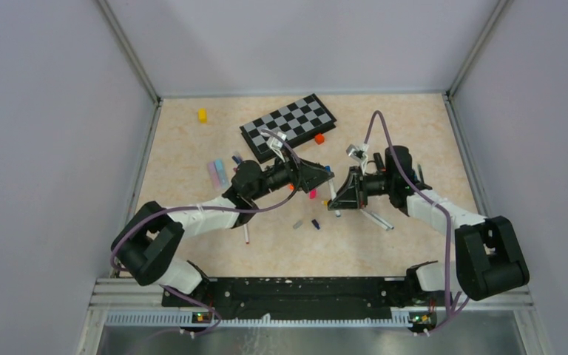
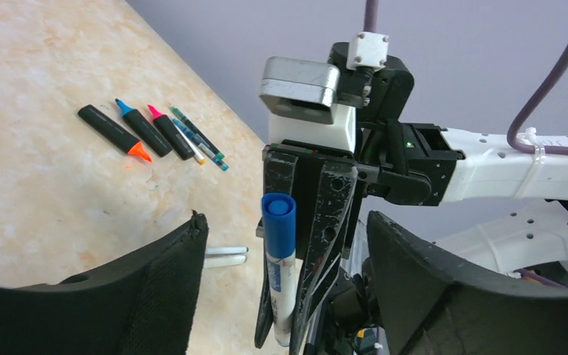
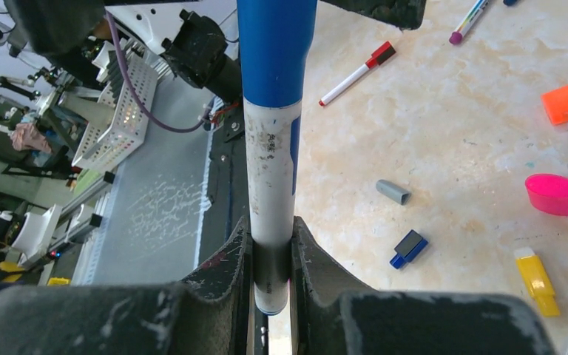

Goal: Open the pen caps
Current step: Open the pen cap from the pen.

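Observation:
My right gripper needs to let go of the white pen next to the loose white pens (image 1: 394,222), on their side facing the black highlighters.
My right gripper (image 3: 270,238) is shut on the lower barrel of a white pen (image 3: 269,177), which still wears its blue cap (image 3: 275,44). In the left wrist view the same blue cap (image 2: 278,220) points towards the camera. My left gripper (image 2: 288,292) stands wide open around it, its black fingers (image 2: 159,296) well clear on both sides. From above, the left gripper (image 1: 324,176) and right gripper (image 1: 339,198) meet nose to nose at mid-table. Loose caps lie on the table: grey (image 3: 393,191), blue (image 3: 409,248), pink (image 3: 553,194), yellow (image 3: 536,272).
A black-and-grey chessboard (image 1: 287,126) lies at the back, with an orange block (image 1: 319,138) beside it and a yellow block (image 1: 202,115) to its left. Black highlighters (image 2: 144,127) and thin pens (image 2: 196,137) lie in a row. A red-capped pen (image 3: 355,74) lies near the front.

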You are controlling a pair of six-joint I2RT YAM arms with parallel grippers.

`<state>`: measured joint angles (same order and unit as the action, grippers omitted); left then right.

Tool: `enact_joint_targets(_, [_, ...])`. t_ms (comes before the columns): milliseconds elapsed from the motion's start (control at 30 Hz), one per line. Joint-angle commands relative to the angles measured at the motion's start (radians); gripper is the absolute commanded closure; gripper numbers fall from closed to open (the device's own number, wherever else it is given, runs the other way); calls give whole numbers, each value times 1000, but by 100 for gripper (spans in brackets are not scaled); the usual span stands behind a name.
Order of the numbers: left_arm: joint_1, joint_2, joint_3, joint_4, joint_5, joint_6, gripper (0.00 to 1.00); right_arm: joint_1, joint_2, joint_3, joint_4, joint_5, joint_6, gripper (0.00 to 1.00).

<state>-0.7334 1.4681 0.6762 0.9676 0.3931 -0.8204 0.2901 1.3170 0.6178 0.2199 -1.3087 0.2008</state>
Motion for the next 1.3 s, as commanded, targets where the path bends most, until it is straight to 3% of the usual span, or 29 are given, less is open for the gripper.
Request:
enact_joint_targets(0, [2, 24, 59, 12, 75, -42, 24, 8, 8, 41, -36, -25, -74, 100])
enact_joint_targets(600, [-13, 73, 85, 31, 74, -58, 63, 11, 19, 51, -68, -11, -86, 100])
enact_joint_targets(767, [-17, 77, 91, 22, 74, -41, 84, 11, 19, 53, -72, -10, -85, 100])
enact_joint_targets(833, [-17, 74, 89, 21, 69, -33, 99, 12, 19, 53, -76, -10, -89, 100])
enact_joint_targets(1033, [13, -19, 94, -16, -69, 54, 100, 26, 30, 57, -130, -1, -127, 100])
enact_joint_targets(1267, [182, -202, 164, -76, -321, 175, 100, 79, 88, 93, -261, 2, -194, 100])
